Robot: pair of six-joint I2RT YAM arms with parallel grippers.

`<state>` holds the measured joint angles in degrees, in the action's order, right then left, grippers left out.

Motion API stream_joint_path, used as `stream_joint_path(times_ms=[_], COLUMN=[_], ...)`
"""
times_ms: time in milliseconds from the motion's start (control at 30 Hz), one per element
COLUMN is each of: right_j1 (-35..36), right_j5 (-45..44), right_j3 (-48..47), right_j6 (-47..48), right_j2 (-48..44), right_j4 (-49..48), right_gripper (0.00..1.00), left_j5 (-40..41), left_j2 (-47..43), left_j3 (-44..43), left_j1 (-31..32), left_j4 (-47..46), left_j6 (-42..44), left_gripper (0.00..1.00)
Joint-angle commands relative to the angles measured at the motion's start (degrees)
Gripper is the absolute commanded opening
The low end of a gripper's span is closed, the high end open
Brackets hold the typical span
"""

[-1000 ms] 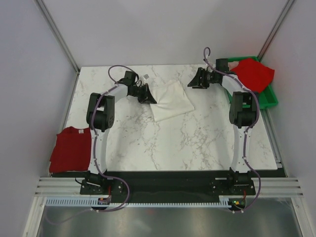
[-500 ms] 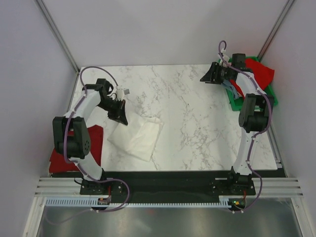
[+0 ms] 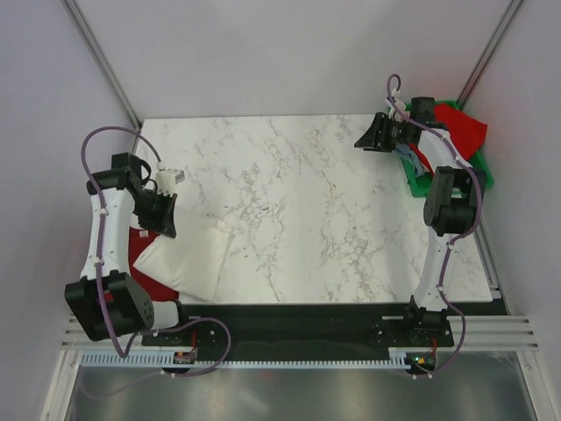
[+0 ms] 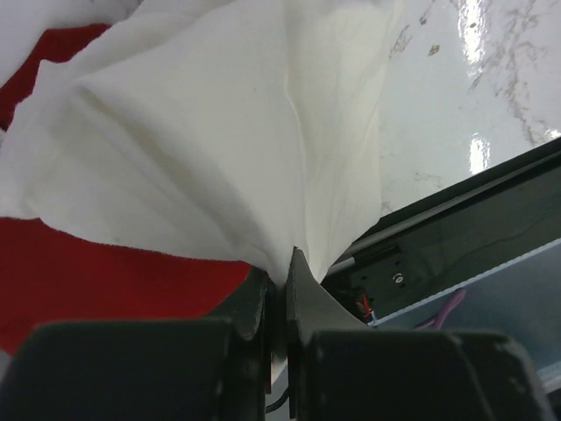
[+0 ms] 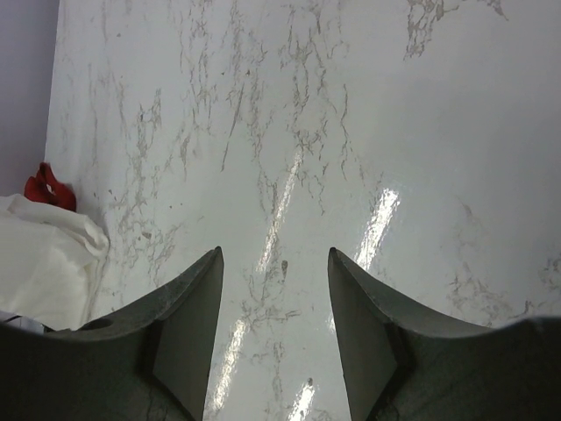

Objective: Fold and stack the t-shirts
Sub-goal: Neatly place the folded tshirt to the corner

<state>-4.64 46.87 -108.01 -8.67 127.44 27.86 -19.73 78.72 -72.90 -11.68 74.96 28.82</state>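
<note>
The white t-shirt will go squarely on top of the red t-shirt (image 3: 144, 263) (image 4: 39, 193) at the table's near corner, and my left gripper will let go of it there.
My left gripper (image 3: 165, 226) is shut on an edge of the folded white t-shirt (image 3: 188, 259), at the table's near left corner. The shirt's cloth is pinched between the jaws of the left gripper (image 4: 279, 272) and fans out from them as the white t-shirt (image 4: 219, 132). It lies partly over a red t-shirt (image 3: 140, 250), which shows under it as the red t-shirt (image 4: 88, 281). My right gripper (image 3: 366, 139) hangs open over the far right of the table, and in its own view the right gripper (image 5: 274, 254) has only bare marble between its fingers.
A green bin (image 3: 421, 182) sits at the far right with another red t-shirt (image 3: 460, 127) and some grey-blue cloth (image 3: 410, 158) in it. The table's front edge and a black rail (image 4: 456, 228) lie close under the left gripper.
My left arm has swung the white t-shirt from the far middle of the table to the near left corner, onto the red t-shirt. The right gripper drew back toward the bin, then stayed still.
</note>
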Motion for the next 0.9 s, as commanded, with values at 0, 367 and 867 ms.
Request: stream_joint_path(times_ms=[0, 367, 867], right_j1=[0.0, 0.0, 0.5], right_j5=[2.1, 4.7, 7.1], right_j3=[0.8, 0.8, 1.3], right_j6=[-0.3, -2.5, -3.9], right_j2=[-3.6, -1.1, -0.1], right_j4=[-1.4, -2.3, -3.7], right_gripper=[0.59, 0.59, 0.58], left_j5=[5.1, 11.2, 18.2], left_j2=[-6.7, -17.1, -20.7], left_j3=[1.8, 1.5, -4.0], left_j1=[-2.5, -4.8, -6.2], left_j4=[6.2, 9.2, 12.7], left_j6=[6.3, 8.9, 11.5], left_gripper=[0.02, 0.02, 0.02])
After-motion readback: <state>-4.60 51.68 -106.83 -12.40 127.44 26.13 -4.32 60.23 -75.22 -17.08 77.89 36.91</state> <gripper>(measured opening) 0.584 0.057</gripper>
